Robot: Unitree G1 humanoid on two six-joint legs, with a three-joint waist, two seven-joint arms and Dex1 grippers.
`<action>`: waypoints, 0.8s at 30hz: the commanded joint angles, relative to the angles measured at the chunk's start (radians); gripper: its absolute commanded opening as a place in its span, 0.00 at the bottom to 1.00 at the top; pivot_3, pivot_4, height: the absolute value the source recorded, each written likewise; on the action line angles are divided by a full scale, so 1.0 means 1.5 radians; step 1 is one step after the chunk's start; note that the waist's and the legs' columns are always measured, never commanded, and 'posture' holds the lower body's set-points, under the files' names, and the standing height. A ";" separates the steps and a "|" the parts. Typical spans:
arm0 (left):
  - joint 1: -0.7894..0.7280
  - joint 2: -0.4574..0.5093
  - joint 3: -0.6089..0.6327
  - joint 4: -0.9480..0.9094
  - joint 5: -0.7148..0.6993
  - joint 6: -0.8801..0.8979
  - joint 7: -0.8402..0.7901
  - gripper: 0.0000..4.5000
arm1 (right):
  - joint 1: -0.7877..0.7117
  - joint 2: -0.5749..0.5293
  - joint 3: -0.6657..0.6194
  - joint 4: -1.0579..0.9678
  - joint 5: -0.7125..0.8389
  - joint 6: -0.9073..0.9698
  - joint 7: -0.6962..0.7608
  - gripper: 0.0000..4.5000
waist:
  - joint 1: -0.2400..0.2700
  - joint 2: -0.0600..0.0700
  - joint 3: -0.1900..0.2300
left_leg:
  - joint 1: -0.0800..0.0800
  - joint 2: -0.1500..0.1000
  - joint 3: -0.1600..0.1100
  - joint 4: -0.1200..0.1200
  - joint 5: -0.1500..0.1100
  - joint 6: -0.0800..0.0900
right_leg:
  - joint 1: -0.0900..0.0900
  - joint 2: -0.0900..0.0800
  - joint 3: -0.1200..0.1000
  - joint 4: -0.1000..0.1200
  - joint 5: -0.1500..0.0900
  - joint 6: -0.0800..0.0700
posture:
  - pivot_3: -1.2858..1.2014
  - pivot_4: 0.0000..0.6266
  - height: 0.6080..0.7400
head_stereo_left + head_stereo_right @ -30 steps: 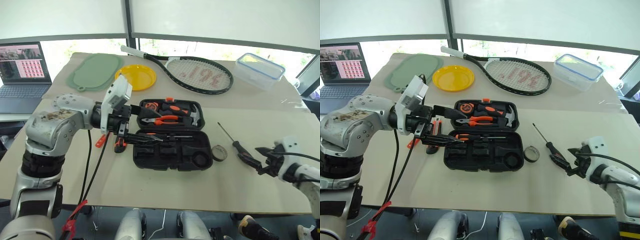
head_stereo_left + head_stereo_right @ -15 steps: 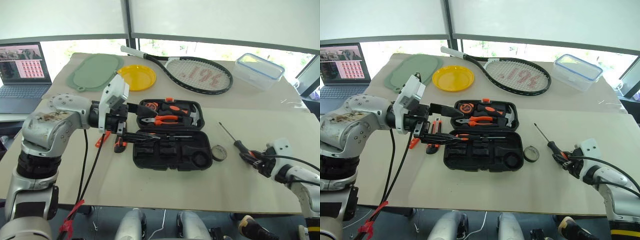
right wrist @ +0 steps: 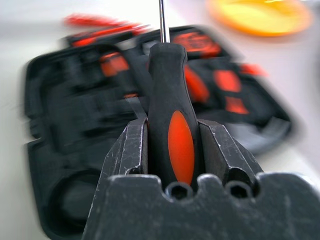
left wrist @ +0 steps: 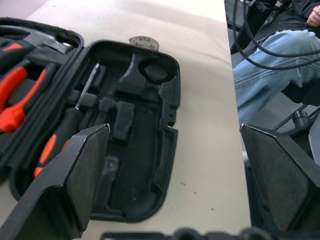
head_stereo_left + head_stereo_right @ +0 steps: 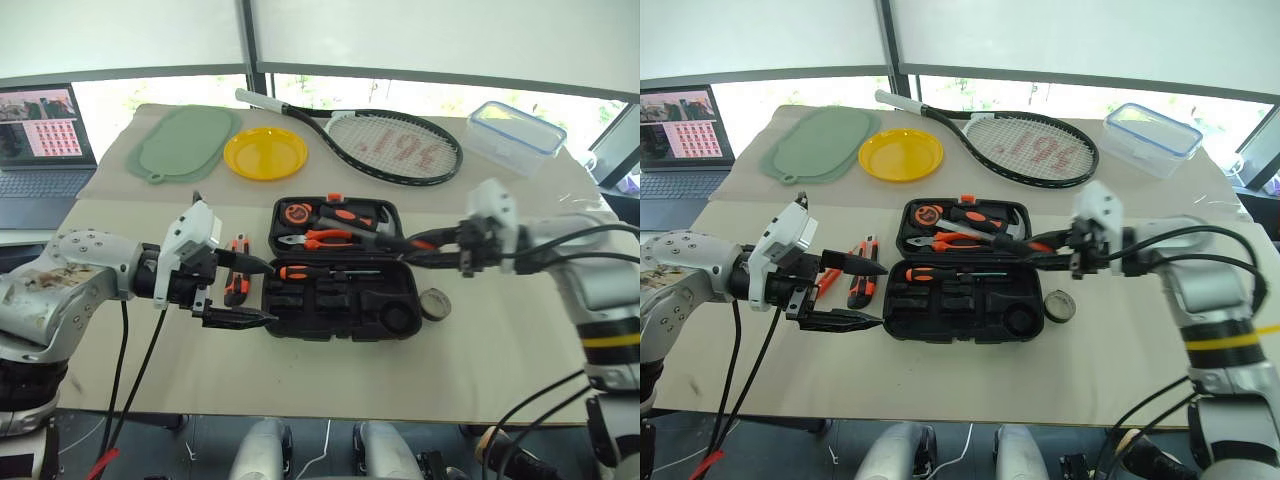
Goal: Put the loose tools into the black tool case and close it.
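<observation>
I am going to use my right gripper for the black-and-orange screwdriver. I will set it down in the case's near half (image 5: 353, 283), next to the orange-handled screwdriver.
The black tool case (image 5: 345, 305) lies open at the table's middle. One orange-handled screwdriver (image 5: 312, 271) sits in a recess of its near half. My right gripper (image 5: 1072, 250) is shut on a black-and-orange screwdriver (image 3: 172, 95), held just above the case's right side with the shaft pointing left across the lid. My left gripper (image 5: 876, 294) hangs open and empty at the case's left edge. Just left of the case lie two utility knives. The grey tape roll (image 5: 435, 303) rests by the case's right end.
The lid half holds pliers (image 5: 322, 239), a hammer and a tape measure. At the back lie a racket (image 5: 385, 140), a yellow plate (image 5: 264, 153), a green mat (image 5: 183, 143) and a clear blue-rimmed box (image 5: 515, 137). A laptop (image 5: 40, 140) stands off the table's left. A person's leg (image 4: 270, 55) is beyond the table edge.
My right gripper shut on the screwdriver lying at the right, lifted it and swung it left over the case. My left gripper drew back left from the case, still open.
</observation>
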 commanded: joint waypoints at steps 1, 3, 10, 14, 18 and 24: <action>0.000 0.012 0.025 -0.034 -0.020 -0.001 0.013 1.00 | -0.027 0.012 0.044 0.072 -0.073 -0.095 0.028 0.24 | 0.005 0.000 0.000 | 0.000 0.000 0.000 0.000 0.000 0.000 | 0.000 0.000 0.000 0.000 0.000 0.000 | 0.52 0.24 0.99; 0.006 0.017 0.029 -0.040 -0.025 -0.002 0.019 1.00 | -0.038 0.026 0.056 0.112 -0.098 -0.126 0.023 0.24 | 0.007 0.000 0.000 | 0.000 0.000 0.000 0.000 0.000 0.000 | 0.000 -0.001 0.000 0.000 0.000 0.001 | 0.52 0.24 0.99; 0.021 0.032 0.041 -0.055 -0.040 0.001 0.032 1.00 | -0.064 0.058 0.063 0.217 -0.151 -0.181 0.010 0.24 | 0.000 0.000 0.000 | -0.001 0.000 0.000 0.000 0.000 -0.001 | -0.001 0.000 0.000 0.000 0.000 0.000 | 0.52 0.24 0.99; 0.014 0.034 0.036 -0.050 -0.044 0.000 0.037 1.00 | -0.064 0.068 0.063 0.221 -0.158 -0.195 0.018 0.24 | -0.001 0.000 0.000 | -0.001 0.000 0.000 0.000 0.000 -0.001 | -0.001 -0.001 0.000 0.000 0.000 0.000 | 0.52 0.24 0.99; -0.001 0.031 0.026 -0.043 -0.042 -0.004 0.041 1.00 | -0.058 0.078 0.065 0.201 -0.157 -0.193 0.021 0.24 | -0.002 0.000 0.000 | -0.001 0.000 0.000 0.000 0.000 -0.001 | -0.001 0.000 0.000 0.000 0.000 0.000 | 0.52 0.24 0.99; -0.017 0.028 0.015 -0.033 -0.038 -0.009 0.041 1.00 | -0.051 0.082 0.069 0.197 -0.172 -0.192 0.017 0.24 | -0.002 0.000 0.000 | -0.001 0.000 0.000 0.000 0.001 -0.001 | -0.001 0.000 0.000 0.000 0.000 0.000 | 0.52 0.24 0.99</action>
